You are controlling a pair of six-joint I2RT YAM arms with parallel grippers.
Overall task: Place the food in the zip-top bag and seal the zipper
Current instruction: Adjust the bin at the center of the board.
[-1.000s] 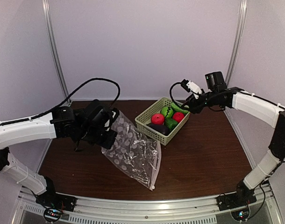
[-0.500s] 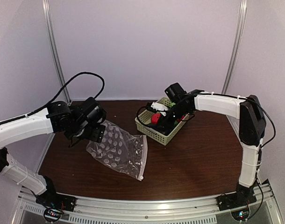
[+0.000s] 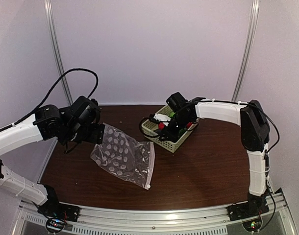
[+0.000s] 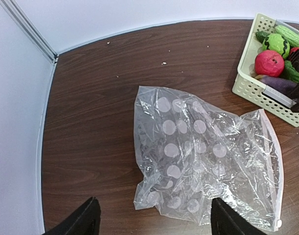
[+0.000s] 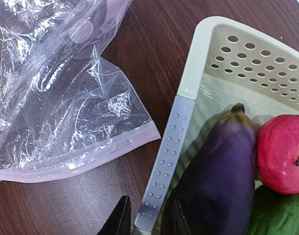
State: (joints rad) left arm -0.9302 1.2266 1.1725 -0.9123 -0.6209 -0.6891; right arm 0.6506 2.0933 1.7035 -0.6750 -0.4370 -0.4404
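Next, I move my left gripper to the middle of the zipper strip point(image 3: 151, 167) point(image 4: 275, 171) at the zip-top bag's opening and close it there.
The zip-top bag point(image 3: 124, 155), clear with white dots, lies crumpled flat on the table, held by nothing. Its zipper point(image 5: 90, 152) shows as a pale pink strip along the mouth, on the side nearer the basket. My left gripper point(image 4: 154, 221) hovers open over the bag's closed corner, nothing between its fingers. The food sits in the pale green basket point(image 3: 175, 141): a purple eggplant point(image 5: 215, 183), a red round fruit point(image 5: 282, 152) and green pieces point(image 4: 277, 44). My right gripper point(image 5: 148, 220) straddles the basket's near wall, one finger outside, one inside by the eggplant, jaws narrow with small gaps.
The basket point(image 4: 260, 95) stands at the back right of the brown table point(image 3: 208, 171), almost touching the bag's mouth. Pale walls with metal rails point(image 3: 55, 54) close in the back and sides.
My left gripper opened and let the bag go; the bag dropped flat and the arm drew back left. My right arm swung down to the basket's near wall, jaws narrowing.
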